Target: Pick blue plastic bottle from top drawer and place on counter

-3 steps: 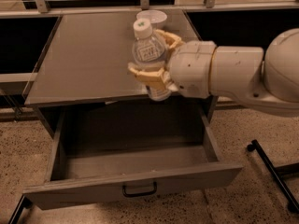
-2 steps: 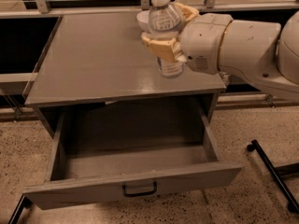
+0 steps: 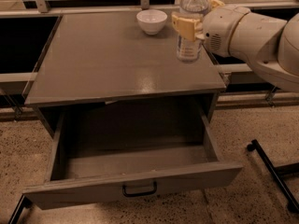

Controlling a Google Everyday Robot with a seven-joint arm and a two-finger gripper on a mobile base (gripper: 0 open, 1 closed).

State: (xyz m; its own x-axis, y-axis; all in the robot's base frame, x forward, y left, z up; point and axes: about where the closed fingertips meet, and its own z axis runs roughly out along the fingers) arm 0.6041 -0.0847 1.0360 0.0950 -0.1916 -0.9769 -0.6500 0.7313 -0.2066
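Observation:
The robot's gripper needs to set the clear plastic bottle, now held upright over the counter, down on the counter (image 3: pixel 188 74) near the counter's edge by the robot's white arm.
The plastic bottle (image 3: pixel 191 26) is a clear bottle with a pale label, held upright over the right side of the counter (image 3: pixel 117 64). Its base is still above the counter surface. My gripper (image 3: pixel 193 18) is shut on the bottle's middle, its tan fingers (image 3: pixel 182 24) on both sides. The bottle's cap is cut off by the top edge of the view. The top drawer (image 3: pixel 135 181) stands pulled open below the counter, with a black bar handle (image 3: pixel 139 189) on its front, and nothing shows inside it.
A white bowl (image 3: pixel 152 21) sits at the back of the counter, just left of the bottle. My white arm (image 3: pixel 252 34) reaches in from the right. A black stand leg (image 3: pixel 273 171) lies on the speckled floor at right. A railing runs behind the counter.
My gripper has carried the bottle up and back to the right over the counter, away from the drawer. The white bowl has come into full view behind it.

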